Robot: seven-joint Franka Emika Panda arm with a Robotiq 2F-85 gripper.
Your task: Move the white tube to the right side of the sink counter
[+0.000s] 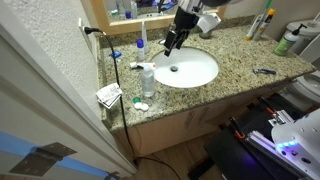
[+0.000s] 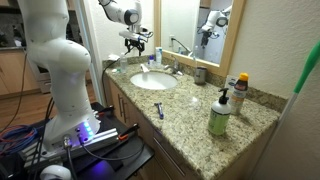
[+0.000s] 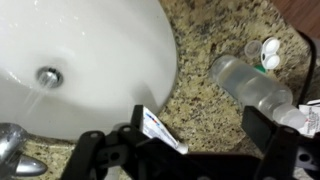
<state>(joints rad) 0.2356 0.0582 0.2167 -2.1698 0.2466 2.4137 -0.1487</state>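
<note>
I should close my gripper on the white tube's counter-side end [image 1: 151,55] [image 3: 180,147] and leave its printed end next to the basin free.
In the wrist view a small white tube [image 3: 162,131] with a printed label lies on the speckled granite sink counter [image 3: 205,95], just off the rim of the white basin [image 3: 90,50]. My gripper [image 3: 200,140] is open above it. The tube lies close to the left finger and partly under it, and the right finger stands well apart. In both exterior views the gripper [image 1: 172,42] [image 2: 137,45] hangs over the counter beside the basin [image 1: 186,68] [image 2: 155,81].
A clear bottle [image 3: 250,85] [image 1: 148,80] and small white caps [image 3: 266,52] sit close beside the gripper. A white tube with a blue end [image 1: 141,45] stands at the back. The tap [image 3: 12,145] is near. Bottles [image 1: 288,42] [image 2: 219,115] and a dark item [image 1: 264,71] are at the far end.
</note>
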